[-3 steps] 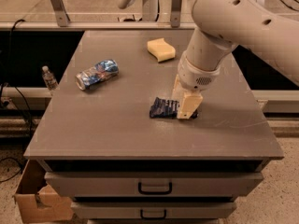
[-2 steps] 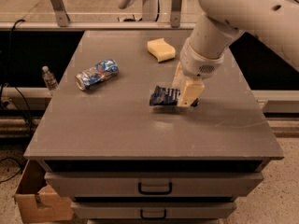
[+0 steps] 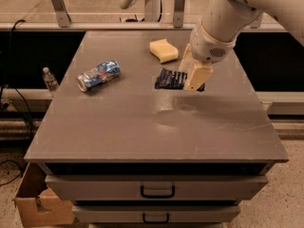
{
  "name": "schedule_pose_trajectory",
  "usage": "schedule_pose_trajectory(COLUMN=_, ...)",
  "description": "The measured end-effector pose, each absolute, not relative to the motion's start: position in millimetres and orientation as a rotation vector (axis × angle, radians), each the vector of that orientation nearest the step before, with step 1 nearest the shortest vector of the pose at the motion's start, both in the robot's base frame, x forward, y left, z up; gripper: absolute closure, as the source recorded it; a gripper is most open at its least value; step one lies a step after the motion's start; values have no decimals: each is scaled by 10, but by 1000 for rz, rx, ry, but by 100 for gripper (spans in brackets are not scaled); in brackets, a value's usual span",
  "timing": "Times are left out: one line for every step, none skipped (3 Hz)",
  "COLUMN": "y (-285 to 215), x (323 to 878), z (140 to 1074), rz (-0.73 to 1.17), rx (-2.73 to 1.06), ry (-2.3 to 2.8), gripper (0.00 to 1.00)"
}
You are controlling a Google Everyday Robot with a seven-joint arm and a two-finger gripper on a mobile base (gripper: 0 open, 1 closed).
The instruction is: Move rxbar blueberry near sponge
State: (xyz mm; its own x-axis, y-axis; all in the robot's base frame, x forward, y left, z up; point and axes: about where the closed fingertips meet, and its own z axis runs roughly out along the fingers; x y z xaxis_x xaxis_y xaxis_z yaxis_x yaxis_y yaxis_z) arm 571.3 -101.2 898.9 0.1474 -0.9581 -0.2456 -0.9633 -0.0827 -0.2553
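I should release the rxbar blueberry from my gripper against the sponge's right edge (image 3: 179, 44), on the side nearest my arm.
The rxbar blueberry (image 3: 170, 79), a dark navy wrapper, hangs a little above the grey table (image 3: 142, 132), with its faint shadow on the surface below it. My gripper (image 3: 192, 80) is shut on the bar's right end, and its tan fingers (image 3: 198, 75) cover that end. The sponge (image 3: 164, 50), a pale yellow wavy block, lies on the table just behind and slightly left of the bar, a short gap away. My white arm comes in from the upper right.
A crushed blue-and-silver can (image 3: 99, 75) lies on the table's left part. A small water bottle (image 3: 49, 80) stands beyond the left edge. A cardboard box (image 3: 40, 205) sits on the floor at lower left. Drawers (image 3: 156, 189) are under the tabletop.
My gripper has lifted the rxbar blueberry off the table and carried it back towards the sponge. The can and the sponge have not moved.
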Motion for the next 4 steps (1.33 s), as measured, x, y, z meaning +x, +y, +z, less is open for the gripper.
schedule_pose_trajectory(y=-1087, x=5889, z=9017, rz=42, rx=-2078, ry=1806, gripper=100)
schedule_pose_trajectory(y=-1256, x=6260, z=8942, rz=106, rx=-2080, ry=1762, gripper=100)
schedule_pose_trajectory(y=-1353, x=6645, z=8803, rz=157, rx=-2090, ry=1734, gripper=100)
schedule_pose_trajectory(y=-1434, x=7028, z=8806, rz=148, rx=-2049, ry=1696, gripper=100)
